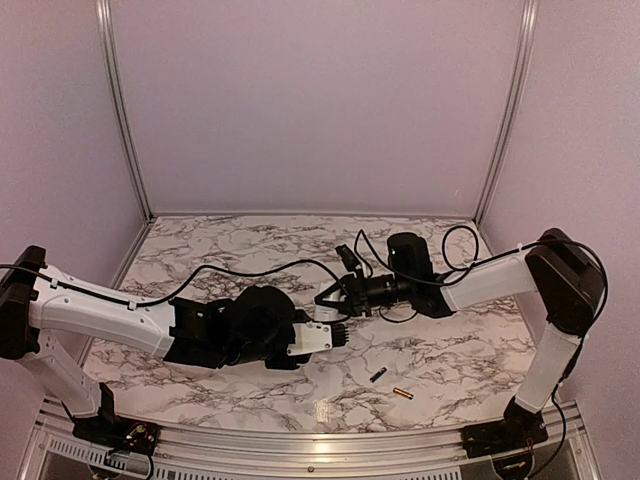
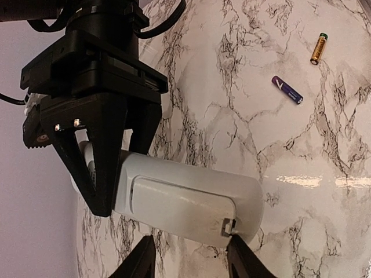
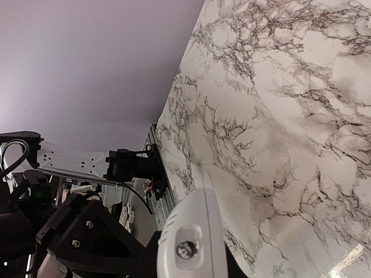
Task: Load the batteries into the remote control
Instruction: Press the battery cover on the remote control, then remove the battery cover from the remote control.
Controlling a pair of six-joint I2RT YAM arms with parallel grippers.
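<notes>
Next, I open my left gripper, pinch the cover by its latch end (image 2: 227, 227) and pull it off first, as it still blocks the remote control's battery slot.
The white remote control (image 2: 191, 200) is held in mid-air between both arms at the table's centre (image 1: 315, 337), its back and closed battery cover facing the left wrist camera. My right gripper (image 3: 191, 263) is shut on one end of it; that end, with a small round emitter, fills the bottom of the right wrist view (image 3: 188, 243). My left gripper (image 2: 191, 258) is open, its fingertips (image 2: 145, 255) just under the remote's long edge, one beside the cover latch. The dark blue battery (image 1: 377, 375) and the gold battery (image 1: 402, 394) lie on the marble, also in the left wrist view (image 2: 287, 90) (image 2: 318, 48).
The marble table (image 1: 250, 235) is boxed in by pale walls with aluminium posts (image 1: 125, 110). A metal rail (image 1: 300, 450) runs along the near edge. Black cables (image 1: 250, 270) loop over the table between the arms.
</notes>
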